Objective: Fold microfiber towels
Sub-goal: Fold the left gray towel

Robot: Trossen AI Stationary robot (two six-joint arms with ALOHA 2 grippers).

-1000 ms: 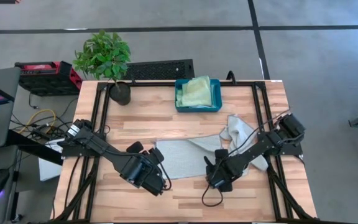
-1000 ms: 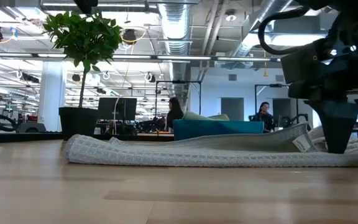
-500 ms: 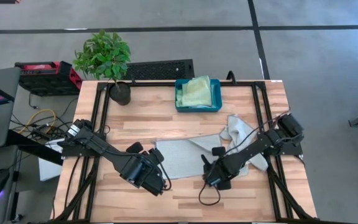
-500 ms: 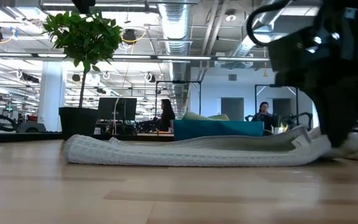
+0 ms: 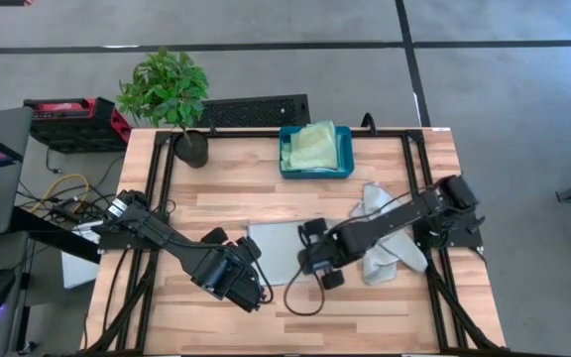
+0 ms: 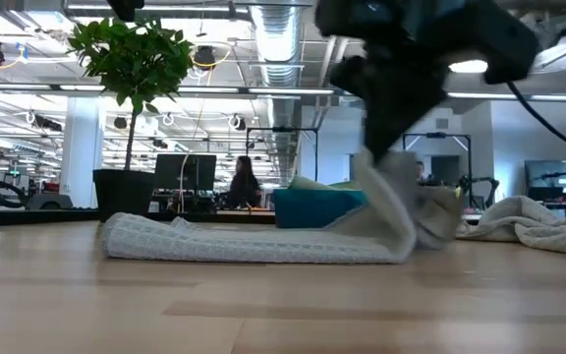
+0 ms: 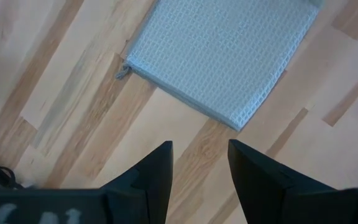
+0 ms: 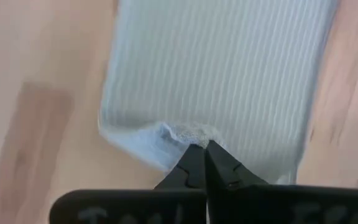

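I will use my right gripper to let go of the pale grey towel's raised end on its flat opposite end (image 5: 263, 241), next to my left gripper.
A pale grey microfiber towel (image 5: 274, 250) lies flat on the wooden table, with its right end raised. My right gripper (image 5: 315, 260) is shut on that end, above the towel's right half. In the low view the raised end (image 6: 393, 192) curves up from the table to the gripper (image 6: 401, 98). My left gripper (image 7: 201, 165) hovers open just off the towel's near left corner (image 7: 232, 121) and touches nothing. A second pale grey towel (image 5: 387, 238) lies crumpled to the right. A light green towel (image 5: 313, 145) rests in the teal bin (image 5: 346, 151). My right gripper pinches the towel's right end at its edge (image 8: 188, 132) between its two fingertips, coming from above and pointing down. The held end is lifted clear and bends back over the towel. The rest (image 6: 244, 241) lies flat on the table. How many layers it holds I cannot tell.
A potted plant (image 5: 171, 99) stands at the far left corner. Bare wood (image 5: 365, 317) runs along the near edge. In the low view, people sit at desks in the room behind the table.
My right gripper has shut on the grey towel's right end, risen, and gone toward the table's left edge. That end has lifted off the table and is folding over the towel's middle. The towel's left part has stayed flat.
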